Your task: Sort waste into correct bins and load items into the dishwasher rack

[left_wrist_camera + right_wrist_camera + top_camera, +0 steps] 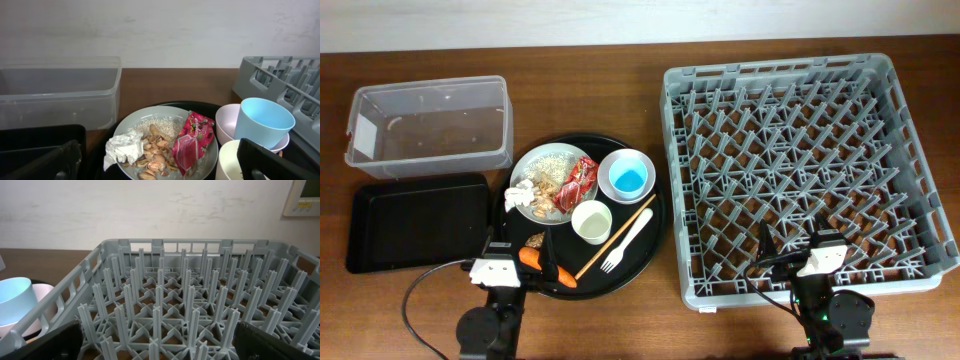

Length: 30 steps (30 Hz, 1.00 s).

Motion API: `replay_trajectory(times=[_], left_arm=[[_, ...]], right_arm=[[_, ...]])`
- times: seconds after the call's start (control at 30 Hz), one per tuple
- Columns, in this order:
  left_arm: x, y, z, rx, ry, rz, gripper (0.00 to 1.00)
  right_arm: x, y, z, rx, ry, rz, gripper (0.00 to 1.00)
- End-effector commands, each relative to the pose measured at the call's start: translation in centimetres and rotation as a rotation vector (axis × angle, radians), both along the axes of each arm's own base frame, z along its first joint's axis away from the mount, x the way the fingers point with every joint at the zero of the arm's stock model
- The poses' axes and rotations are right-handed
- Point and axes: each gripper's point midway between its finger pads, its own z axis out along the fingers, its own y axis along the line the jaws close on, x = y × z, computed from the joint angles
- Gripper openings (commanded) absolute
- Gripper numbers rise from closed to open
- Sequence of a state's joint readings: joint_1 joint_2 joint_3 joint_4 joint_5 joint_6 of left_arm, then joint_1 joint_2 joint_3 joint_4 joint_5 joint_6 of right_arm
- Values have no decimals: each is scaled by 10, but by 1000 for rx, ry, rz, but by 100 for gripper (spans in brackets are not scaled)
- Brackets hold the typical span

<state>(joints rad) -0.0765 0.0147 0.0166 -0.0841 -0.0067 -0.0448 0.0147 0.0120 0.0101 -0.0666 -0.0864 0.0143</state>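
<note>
I should close my left gripper on the rim of the small white cup (pixel 575 221) (pixel 220 157), on the side that faces the brown lump.
On the white plate (pixel 525 165) lie the red wrapper (pixel 580 178), the white tissue (pixel 520 193) and rice with food scraps (pixel 552 180). The light-blue cup (pixel 628 178) sits in the white bowl (pixel 611 165). The small white cup (pixel 591 221), fork (pixel 625 243), chopstick (pixel 615 237), carrot (pixel 548 265) and brown lump (pixel 535 240) lie nearby. My left gripper (pixel 160 165) is open and empty, low before the plate (pixel 131 122). My right gripper (pixel 165 340) is open and empty over the grey rack's (pixel 190 290) front pegs.
All tableware rests on a large round black tray (pixel 658 215). The clear tub (pixel 428 122) stands at the back left, with the shallow black tray (pixel 415 220) in front of it. The rack (pixel 800 170) fills the right side.
</note>
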Motion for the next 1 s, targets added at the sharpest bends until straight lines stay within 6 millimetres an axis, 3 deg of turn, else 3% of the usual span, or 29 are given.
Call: replay_trajectory(times=[0.0, 0.8, 0.97], left_arm=[[0, -2, -1, 14, -4, -14, 99], [0, -3, -1, 14, -4, -15, 99], [-1, -4, -1, 2, 4, -22, 99]], right_arm=[[0, 0, -2, -7, 1, -2, 99], [0, 0, -1, -7, -3, -2, 99], [-2, 4, 15, 54, -30, 18, 99]])
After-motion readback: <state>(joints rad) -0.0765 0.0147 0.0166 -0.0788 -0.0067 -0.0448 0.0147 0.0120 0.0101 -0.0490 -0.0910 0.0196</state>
